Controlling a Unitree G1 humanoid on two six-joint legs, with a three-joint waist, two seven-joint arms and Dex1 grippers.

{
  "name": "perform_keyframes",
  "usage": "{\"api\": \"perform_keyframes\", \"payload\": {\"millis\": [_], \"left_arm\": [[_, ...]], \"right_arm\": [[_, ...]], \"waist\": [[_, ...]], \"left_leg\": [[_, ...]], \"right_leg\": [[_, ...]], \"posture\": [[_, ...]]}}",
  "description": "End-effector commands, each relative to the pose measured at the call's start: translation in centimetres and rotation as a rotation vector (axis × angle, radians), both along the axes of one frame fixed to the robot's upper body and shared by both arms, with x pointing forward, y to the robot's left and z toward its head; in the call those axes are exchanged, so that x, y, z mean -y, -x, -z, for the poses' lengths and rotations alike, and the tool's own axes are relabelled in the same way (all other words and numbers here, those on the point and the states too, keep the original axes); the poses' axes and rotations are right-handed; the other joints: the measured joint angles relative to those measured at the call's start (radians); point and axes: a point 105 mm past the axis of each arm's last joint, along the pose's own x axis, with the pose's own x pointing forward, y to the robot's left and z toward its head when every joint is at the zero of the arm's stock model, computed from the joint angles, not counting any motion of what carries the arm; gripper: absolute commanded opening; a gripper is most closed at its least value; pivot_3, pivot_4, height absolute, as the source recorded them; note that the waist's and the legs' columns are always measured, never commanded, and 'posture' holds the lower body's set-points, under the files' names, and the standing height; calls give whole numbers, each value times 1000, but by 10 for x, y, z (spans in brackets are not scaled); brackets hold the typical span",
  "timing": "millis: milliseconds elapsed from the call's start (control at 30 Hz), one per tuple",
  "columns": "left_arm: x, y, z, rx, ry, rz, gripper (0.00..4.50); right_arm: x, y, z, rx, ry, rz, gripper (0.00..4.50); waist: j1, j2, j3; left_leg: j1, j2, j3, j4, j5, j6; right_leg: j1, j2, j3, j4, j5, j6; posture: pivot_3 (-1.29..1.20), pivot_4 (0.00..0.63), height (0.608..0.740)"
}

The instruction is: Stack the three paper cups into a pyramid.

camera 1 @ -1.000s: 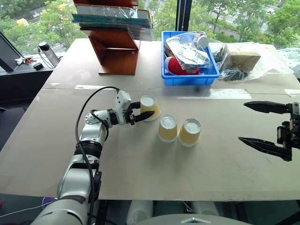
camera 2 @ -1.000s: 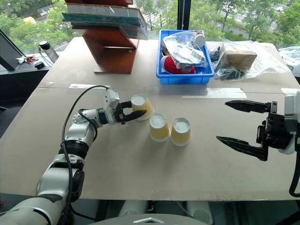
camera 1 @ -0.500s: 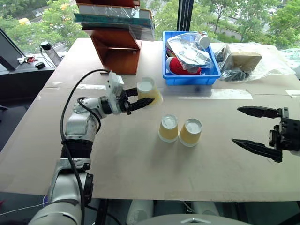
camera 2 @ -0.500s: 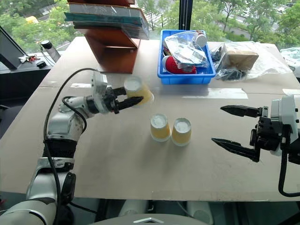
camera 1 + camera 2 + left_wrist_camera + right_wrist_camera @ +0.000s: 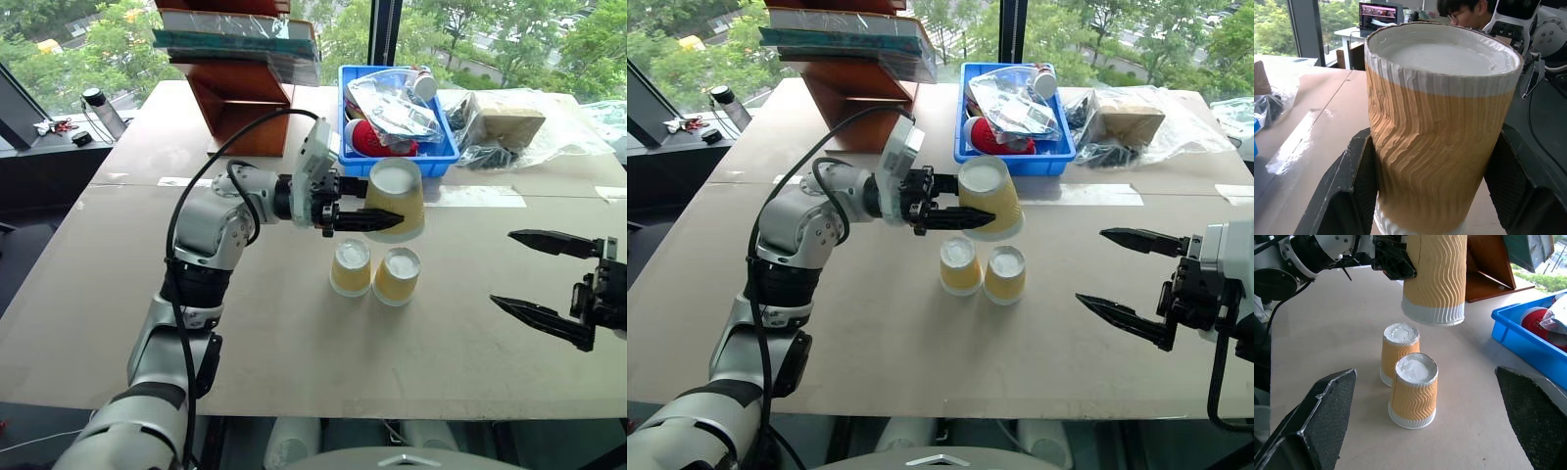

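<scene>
My left gripper is on the third paper cup. It will release that cup across the upturned bases of the two point(image 5: 375, 261) touching cups.
Two paper cups point(image 5: 352, 266) point(image 5: 397, 275) stand side by side, touching, base up on the brown table point(image 5: 294, 352). A third paper cup point(image 5: 395, 196), also base up, hangs in the air just above and slightly behind them, with my left gripper point(image 5: 388, 208) shut on its ribbed side. In the left wrist view this cup point(image 5: 1440, 127) sits between the two black fingers point(image 5: 1347, 196). My right gripper point(image 5: 502, 268) hovers open to the right of the pair, nothing between its fingers point(image 5: 1308, 421), and its wrist view shows both standing cups point(image 5: 1399, 352) point(image 5: 1414, 391).
A blue bin point(image 5: 392, 168) full of clutter stands behind the cups. A wooden rack point(image 5: 245, 98) with books is at the back left, and a plastic-wrapped box point(image 5: 509, 122) at the back right. A person point(image 5: 1464, 10) sits beyond the table.
My left gripper has lifted its cup off the table and carried it up and to the right, over the two standing cups. The right gripper has stayed about where it was.
</scene>
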Motion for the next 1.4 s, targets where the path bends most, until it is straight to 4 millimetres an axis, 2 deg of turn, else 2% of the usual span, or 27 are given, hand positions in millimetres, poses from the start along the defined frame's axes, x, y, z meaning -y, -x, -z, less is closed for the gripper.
{"api": "perform_keyframes", "payload": {"millis": [33,167,467,767,800,867,1033,1267,1400], "left_arm": [[0,1,7,23,2,21,2432],[-7,2,22,5,-34,35,2432],[-12,-1,34,2,-56,31,2432],[-12,0,45,1,-70,42,2432],[-12,1,46,1,-76,43,3404],[-13,-1,46,10,-79,26,4396],[-19,-4,40,34,-54,-22,4396],[-69,2,25,-49,35,-170,4396],[-96,6,36,-70,36,-315,4396]], "right_arm": [[-1,9,-9,57,15,7,4500],[1,12,-8,53,16,21,4500],[22,14,0,46,61,92,4500],[20,9,5,53,59,95,4500],[20,9,6,53,59,94,4500],[20,8,6,51,59,92,4500],[19,7,9,40,54,81,4500],[20,8,18,9,60,84,4500],[25,11,29,-31,49,114,4500]], "waist": [[2,0,0],[1,0,0],[3,0,0],[2,0,0],[2,0,0],[2,0,0],[2,0,0],[-5,0,0],[1,0,0]], "left_leg": [[0,0,0,0,0,0],[0,0,0,0,0,0],[-1,0,0,0,0,0],[0,0,0,0,0,0],[0,0,0,0,0,0],[0,0,0,0,0,0],[0,0,0,0,0,0],[0,1,0,0,0,0],[0,4,1,0,0,0]], "right_leg": [[0,0,0,0,0,0],[0,0,0,0,0,0],[0,0,0,-1,0,0],[0,0,0,0,0,0],[0,0,0,0,0,0],[0,0,0,0,0,0],[0,0,0,0,0,0],[0,0,0,0,0,0],[0,0,0,0,0,0]], "posture": [[0,150,740],[0,150,740],[0,150,740],[0,150,740],[0,150,740],[0,150,740],[0,150,740],[0,150,740],[0,150,740]]}}
